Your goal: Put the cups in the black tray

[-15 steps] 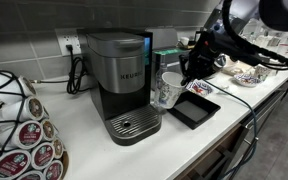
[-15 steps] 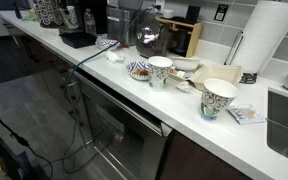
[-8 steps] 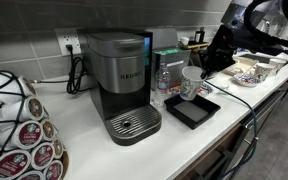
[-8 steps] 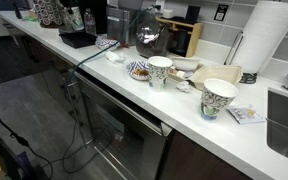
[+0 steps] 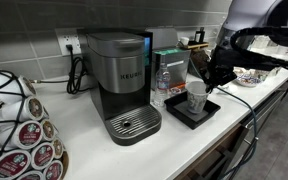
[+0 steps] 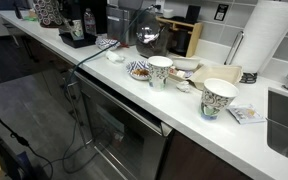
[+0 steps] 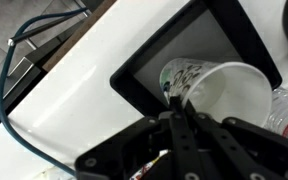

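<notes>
The robot's gripper needs to release the white paper cup, which hangs tilted just over the tray, inside the black tray's corner [image 5: 177,106] [image 7: 236,57] that is nearest the coffee machine and the clear bottle.
My gripper [image 5: 201,84] is shut on the rim of a white paper cup [image 5: 196,98] with a grey printed pattern. The cup hangs tilted just over the black tray [image 5: 180,116], to the right of the coffee machine. In the wrist view the shut fingertips [image 7: 174,103] pinch the cup [image 7: 224,95] at its rim, with the tray floor [image 7: 204,38] behind it. Whether the cup touches the tray I cannot tell. Two more patterned cups [image 6: 160,70] [image 6: 219,98] stand on the counter in an exterior view, far from the tray [image 6: 77,41].
A Keurig coffee machine [image 5: 122,80] and a clear bottle [image 5: 162,88] stand just left of the tray. A rack of coffee pods [image 5: 19,130] fills the near left. A cable [image 7: 24,55] hangs past the counter edge. A paper towel roll [image 6: 269,40] stands by the sink.
The arm has carried the cup from beside the bottle rightward and then down over the black tray. The gripper stayed shut on it.
</notes>
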